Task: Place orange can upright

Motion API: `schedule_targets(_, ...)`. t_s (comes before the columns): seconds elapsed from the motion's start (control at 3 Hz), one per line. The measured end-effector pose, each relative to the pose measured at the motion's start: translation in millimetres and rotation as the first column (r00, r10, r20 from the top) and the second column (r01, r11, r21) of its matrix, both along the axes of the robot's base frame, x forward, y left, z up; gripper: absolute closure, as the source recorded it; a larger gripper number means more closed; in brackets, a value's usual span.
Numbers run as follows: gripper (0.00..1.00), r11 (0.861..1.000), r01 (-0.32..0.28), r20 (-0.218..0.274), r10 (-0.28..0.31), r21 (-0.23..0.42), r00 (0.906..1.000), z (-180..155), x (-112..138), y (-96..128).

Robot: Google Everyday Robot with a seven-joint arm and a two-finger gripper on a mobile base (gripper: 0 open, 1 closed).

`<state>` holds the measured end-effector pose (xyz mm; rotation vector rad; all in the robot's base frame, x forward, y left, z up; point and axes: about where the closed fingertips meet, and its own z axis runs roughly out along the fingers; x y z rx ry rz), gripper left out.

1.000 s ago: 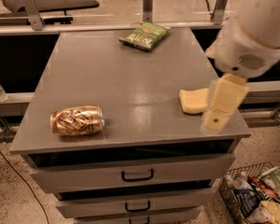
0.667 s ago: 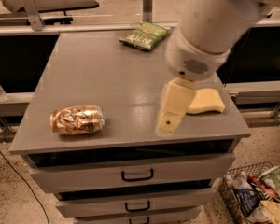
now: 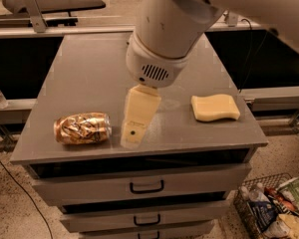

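The middle of the orange can (image 3: 79,128), between its two ends, lies near the front edge of the cabinet top, and I need to close my gripper on it there.
The orange can (image 3: 82,128) lies on its side near the front left edge of the grey cabinet top (image 3: 89,78). It is shiny orange-gold with pale swirls, its ends pointing left and right. My gripper (image 3: 135,126) hangs from the big white arm over the front middle of the top, just right of the can and a little apart from it. One cream-coloured finger (image 3: 138,112) faces the camera, its tip well above the surface. The gripper holds nothing that I can see.
A pale yellow sponge (image 3: 215,107) lies on the right side of the top. The arm hides the back middle of the top. Drawers (image 3: 147,186) front the cabinet below. A wire basket of packets (image 3: 274,208) stands on the floor at lower right.
The arm has swung left across the top, from over the sponge side to just right of the can. The can and sponge have not moved.
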<state>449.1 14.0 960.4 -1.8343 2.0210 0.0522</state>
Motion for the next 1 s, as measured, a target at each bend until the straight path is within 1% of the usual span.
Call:
schedule_targets(0.33,0.00,1.000,0.014,0.005,-0.015,0.027,0.9999,0,4,10)
schedule_targets(0.67,0.00,0.998,0.009,-0.007,-0.009,0.056,0.9999,-19,23,51)
schedule_targets(1.0,0.00,0.998,-0.002,-0.030,0.004,0.056,0.9995,-42,43,96)
